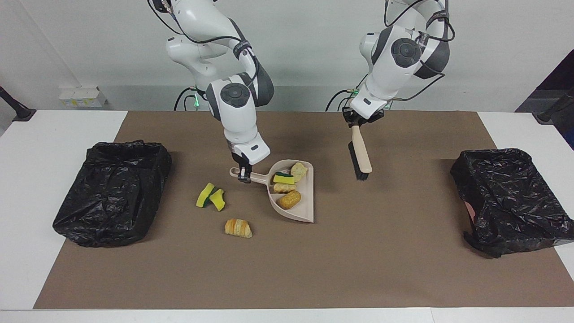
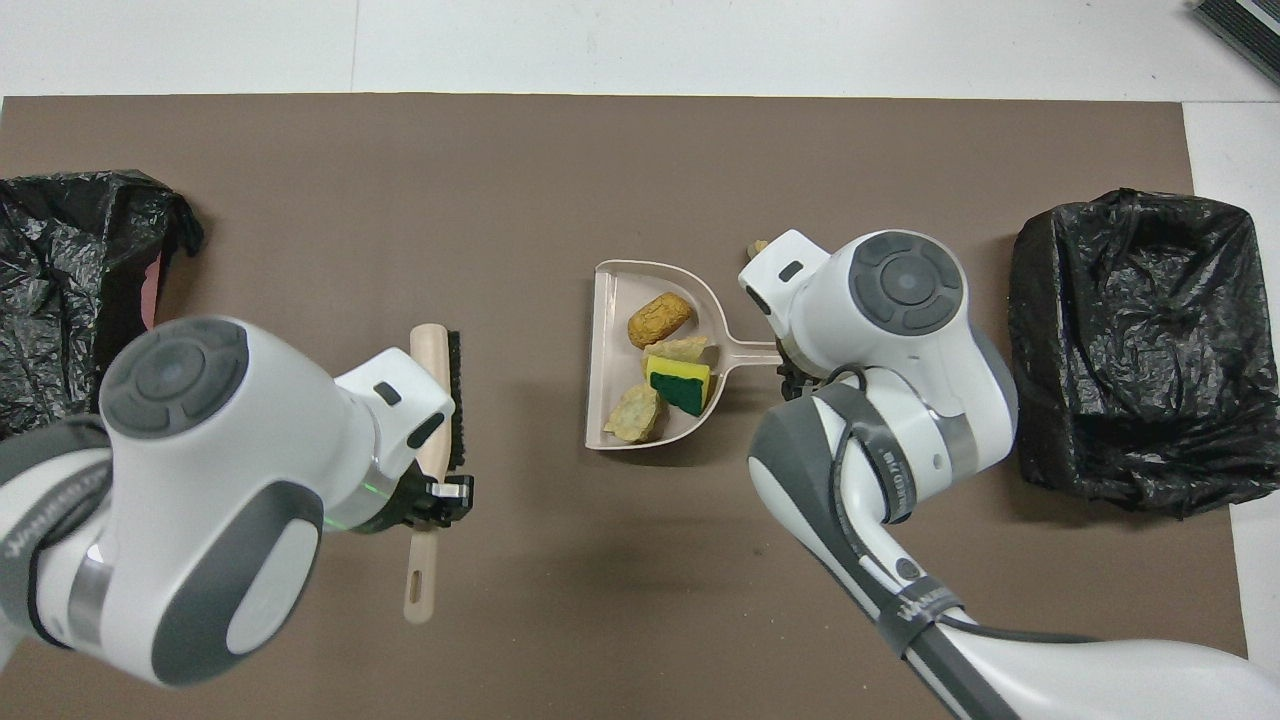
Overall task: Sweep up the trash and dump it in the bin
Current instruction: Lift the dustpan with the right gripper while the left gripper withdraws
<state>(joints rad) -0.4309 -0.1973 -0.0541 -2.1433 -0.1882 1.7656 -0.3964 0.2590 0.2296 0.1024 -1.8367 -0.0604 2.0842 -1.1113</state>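
Note:
My left gripper will release the brush on the bare brown mat (image 2: 578, 605) between my arms, closer to me than the dustpan.
My right gripper (image 1: 244, 176) is shut on the handle of the beige dustpan (image 1: 305, 207), which lies mid-mat. The pan (image 2: 612, 310) holds trash: a yellow-and-green sponge (image 1: 284, 178), two pale bread chunks (image 1: 298, 170) and a golden bun (image 1: 289, 199). Two sponge wedges (image 1: 210, 196) and a striped croissant (image 1: 238, 228) lie on the mat toward the right arm's end. The overhead view hides them under the right arm. My left gripper (image 1: 357, 122) is shut on the handle of a brush (image 1: 360, 154), which hangs bristles down above the mat beside the pan, apart from it.
A black-bagged bin (image 1: 112, 193) stands at the right arm's end of the brown mat (image 1: 287, 269). A second black-bagged bin (image 1: 511, 197) stands at the left arm's end. White table shows around the mat.

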